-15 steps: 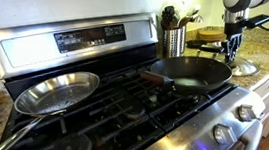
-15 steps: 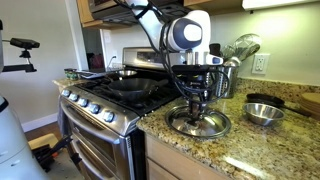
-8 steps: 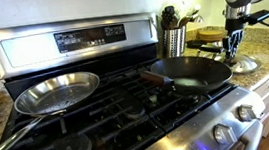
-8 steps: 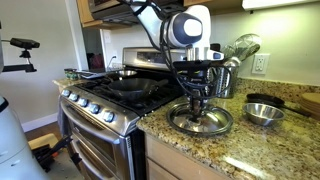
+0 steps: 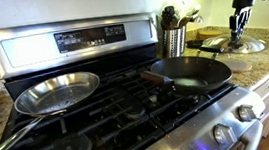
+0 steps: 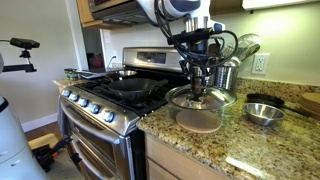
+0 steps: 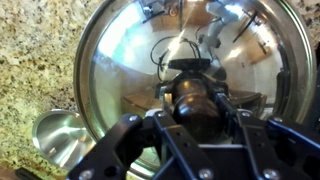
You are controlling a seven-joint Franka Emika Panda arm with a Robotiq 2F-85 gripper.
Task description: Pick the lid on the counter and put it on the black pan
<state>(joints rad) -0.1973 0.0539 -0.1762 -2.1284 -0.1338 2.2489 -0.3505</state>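
Note:
My gripper needs to set the lid down flat on the rim of the black pan, centered over its empty middle [image 5: 196,72], and let go.
My gripper [image 7: 196,108] is shut on the dark knob [image 7: 190,92] of the shiny domed lid [image 7: 120,70]. In both exterior views it holds the lid [image 5: 245,45] [image 6: 201,98] level, a little above the speckled granite counter [image 6: 235,150]. The gripper points straight down onto the knob [image 5: 239,21] [image 6: 200,68]. The black pan [image 5: 192,71] sits empty on the stove's front burner next to the counter, its brown handle pointing toward the middle of the stove. The lid hangs beside the pan, not over it.
A silver steel frying pan [image 5: 56,91] lies on the far burner. A steel utensil holder [image 5: 174,39] stands at the back of the counter. A small steel bowl [image 6: 265,113] sits near the lid. A round beige mat [image 6: 200,121] lies under it.
The gripper has risen with the lid, which was resting on the counter a second ago and now hangs above it. The pans have not moved.

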